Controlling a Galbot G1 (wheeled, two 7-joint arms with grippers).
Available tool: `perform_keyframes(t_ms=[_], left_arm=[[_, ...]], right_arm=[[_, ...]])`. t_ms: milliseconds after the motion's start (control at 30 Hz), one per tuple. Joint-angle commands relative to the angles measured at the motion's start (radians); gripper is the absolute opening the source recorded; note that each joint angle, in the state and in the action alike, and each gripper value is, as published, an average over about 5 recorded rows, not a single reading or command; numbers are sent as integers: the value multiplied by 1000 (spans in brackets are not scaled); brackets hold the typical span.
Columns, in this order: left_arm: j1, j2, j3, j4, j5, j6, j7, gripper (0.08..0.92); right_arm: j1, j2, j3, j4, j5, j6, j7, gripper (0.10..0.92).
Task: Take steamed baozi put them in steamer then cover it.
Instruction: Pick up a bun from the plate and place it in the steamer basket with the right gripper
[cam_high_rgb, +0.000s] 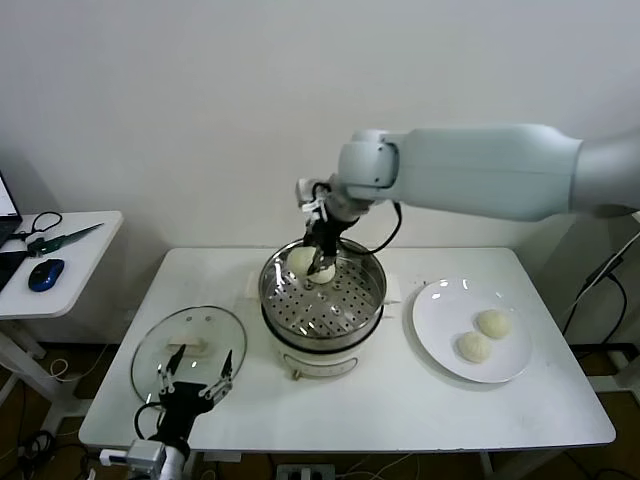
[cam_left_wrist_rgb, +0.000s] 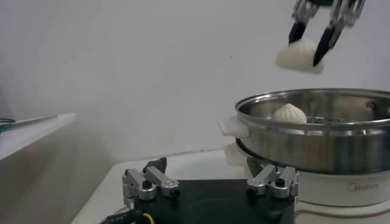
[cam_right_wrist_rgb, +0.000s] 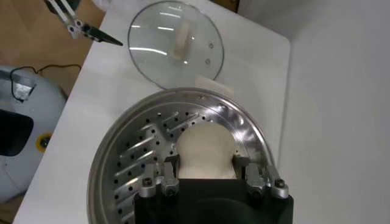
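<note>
The robot's right gripper should release the baozi on the steamer's holed bottom toward the glass cover (cam_high_rgb: 290, 294) (cam_right_wrist_rgb: 190, 137), next to the other baozi.
The steel steamer (cam_high_rgb: 345, 312) stands on its white cooker base at the table's middle. My right gripper (cam_high_rgb: 320, 272) is shut on a white baozi (cam_right_wrist_rgb: 204, 152) and holds it above the basket's back left part; it also shows in the left wrist view (cam_left_wrist_rgb: 300, 56). Another baozi (cam_left_wrist_rgb: 289, 113) lies inside the steamer. Two more baozi (cam_high_rgb: 493, 323) (cam_high_rgb: 474, 347) lie on the white plate (cam_high_rgb: 440, 325) to the right. The glass cover (cam_high_rgb: 190, 340) lies flat at the front left. My left gripper (cam_high_rgb: 197, 378) is open, empty, over the cover's near edge.
A higher side table (cam_high_rgb: 70, 260) at the far left carries a blue mouse (cam_high_rgb: 46, 273) and scissors (cam_high_rgb: 62, 239). Cables hang by the table's right edge (cam_high_rgb: 600, 280). The wall stands close behind the table.
</note>
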Motion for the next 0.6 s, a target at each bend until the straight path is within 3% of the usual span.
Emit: perform_keyframes(t_ms=[33,600], left_arm=[[-2,-3,3,3,3,2,0,823],[-10,-4,11,18,4,0,-1,823]], right_arm=[[-131,76,2,-54,-41,-51,82,588],[-256,107,66,-165,-91,-64,124,585]])
